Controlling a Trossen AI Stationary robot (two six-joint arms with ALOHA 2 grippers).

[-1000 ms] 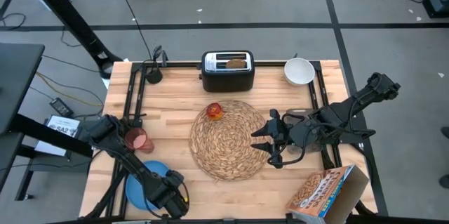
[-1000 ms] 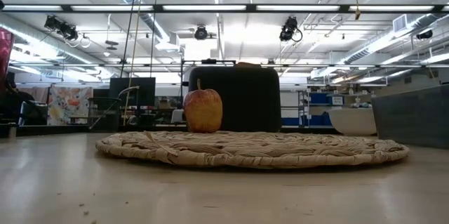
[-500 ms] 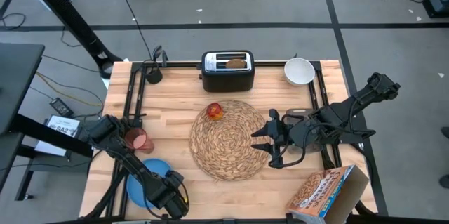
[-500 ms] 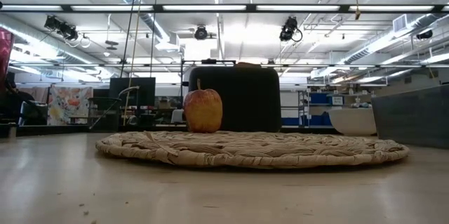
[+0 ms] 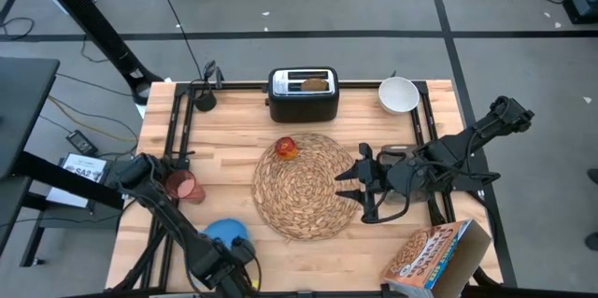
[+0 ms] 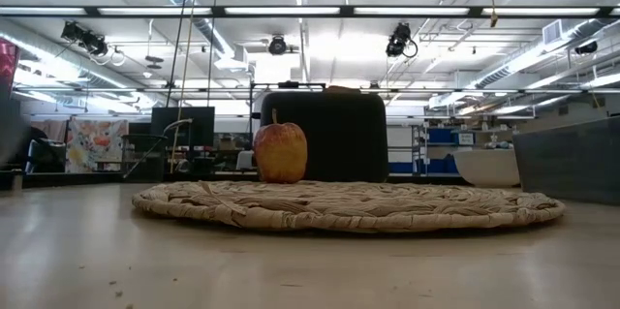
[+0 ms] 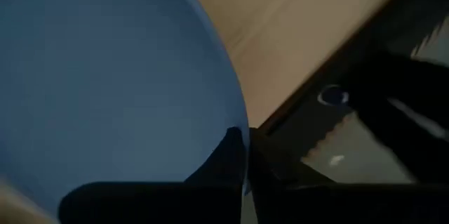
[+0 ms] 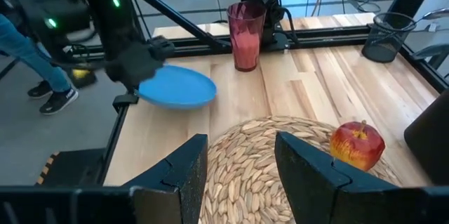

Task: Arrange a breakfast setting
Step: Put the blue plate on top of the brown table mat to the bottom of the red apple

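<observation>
Next, my left gripper releases the round blue plate on the near half of the woven straw placemat [image 5: 289, 205].
The round blue plate [image 5: 227, 233] is held by my left gripper [image 5: 228, 249] near the table's near left corner; the right wrist view shows the plate [image 8: 179, 87] clear of the wood. The woven straw placemat [image 5: 306, 184] lies mid-table with the small red fruit [image 5: 286, 148] resting on its far left part. My right gripper [image 8: 242, 175] is open and empty over the placemat's right edge. The pink cup [image 5: 181, 185] stands at the left. The white bowl [image 5: 399, 94] stands at the far right. The toast slice [image 5: 315, 82] sticks up in the toaster. The spoon is in the black mesh cup at the far left corner. My left gripper pinches the plate's rim [image 7: 237, 115] on its near side between the two fingers, one inside the rim and one outside it. The fingers come steeply down from above at the table's near side. The plate is lifted clear of the table and sits about level.
The black toaster [image 5: 304, 94] stands at the far edge behind the placemat. A cereal box [image 5: 430, 256] lies at the near right corner. Black frame rails [image 5: 177, 130] run along the left and right sides. Bare wood lies between the plate and the placemat.
My left gripper has lifted the blue plate off the table and carried it toward the table's right, closer to the placemat. The plate is now clear of the wood. My right gripper has stayed where it was, open.
</observation>
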